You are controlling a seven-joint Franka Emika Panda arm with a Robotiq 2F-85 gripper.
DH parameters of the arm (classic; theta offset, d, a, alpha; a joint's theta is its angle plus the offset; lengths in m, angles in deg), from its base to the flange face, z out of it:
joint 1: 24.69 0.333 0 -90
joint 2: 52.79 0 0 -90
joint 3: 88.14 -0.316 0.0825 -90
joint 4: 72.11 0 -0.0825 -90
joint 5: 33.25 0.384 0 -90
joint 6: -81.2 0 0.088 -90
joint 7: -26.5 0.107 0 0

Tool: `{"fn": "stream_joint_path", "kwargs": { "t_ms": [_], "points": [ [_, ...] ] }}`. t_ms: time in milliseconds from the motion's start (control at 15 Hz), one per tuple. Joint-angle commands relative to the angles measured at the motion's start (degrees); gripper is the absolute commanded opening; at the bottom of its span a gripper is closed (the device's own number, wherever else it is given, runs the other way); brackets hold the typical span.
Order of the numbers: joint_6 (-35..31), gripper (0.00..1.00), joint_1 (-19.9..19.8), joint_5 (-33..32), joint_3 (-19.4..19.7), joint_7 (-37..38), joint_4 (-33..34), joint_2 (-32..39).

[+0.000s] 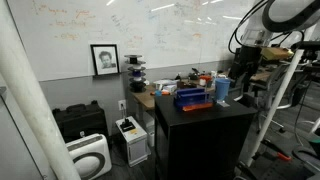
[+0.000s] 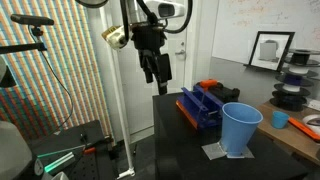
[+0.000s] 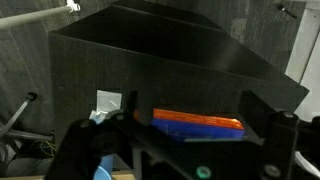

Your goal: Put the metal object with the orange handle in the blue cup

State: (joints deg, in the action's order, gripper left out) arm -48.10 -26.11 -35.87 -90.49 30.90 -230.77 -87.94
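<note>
The metal object's orange handle (image 1: 207, 84) is at the dark-blue box's end near the blue cup. My gripper goes there next and closes on it.
The blue cup (image 2: 240, 128) is a light-blue tumbler that stands upright on a pale sheet (image 2: 218, 152) at the near end of the black table (image 2: 180, 150). It also shows in an exterior view (image 1: 222, 90). Behind it lies a flat dark-blue box (image 2: 203, 108) with an orange piece (image 3: 197, 121) along one side. A thin metal part with an orange handle stands upright in the box. My gripper (image 2: 157, 72) hangs open and empty in the air above the table's far edge, apart from the box. In the wrist view the box lies between my spread fingers (image 3: 190, 130).
A whiteboard and a framed portrait (image 1: 104, 59) are on the wall. A workbench with spools and small items (image 2: 295, 95) stands beside the table. A black case (image 1: 78, 122) and white devices sit on the floor. A white pole (image 2: 40, 60) stands nearby.
</note>
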Motion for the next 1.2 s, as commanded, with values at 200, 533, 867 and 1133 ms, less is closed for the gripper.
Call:
{"fn": "stream_joint_path", "kwargs": {
  "t_ms": [200, 533, 867, 1133],
  "points": [
    [0.16, 1.0, 0.12, -0.08, 0.14, 0.04, 0.12, -0.06],
    [0.16, 1.0, 0.12, -0.08, 0.14, 0.04, 0.12, -0.06],
    [4.42, 1.0, 0.7, 0.96, 2.99, -4.55, 8.0, 2.14],
    [2.13, 1.0, 0.66, 1.34, 5.02, -7.17, 16.24, 8.11]
  ]
}}
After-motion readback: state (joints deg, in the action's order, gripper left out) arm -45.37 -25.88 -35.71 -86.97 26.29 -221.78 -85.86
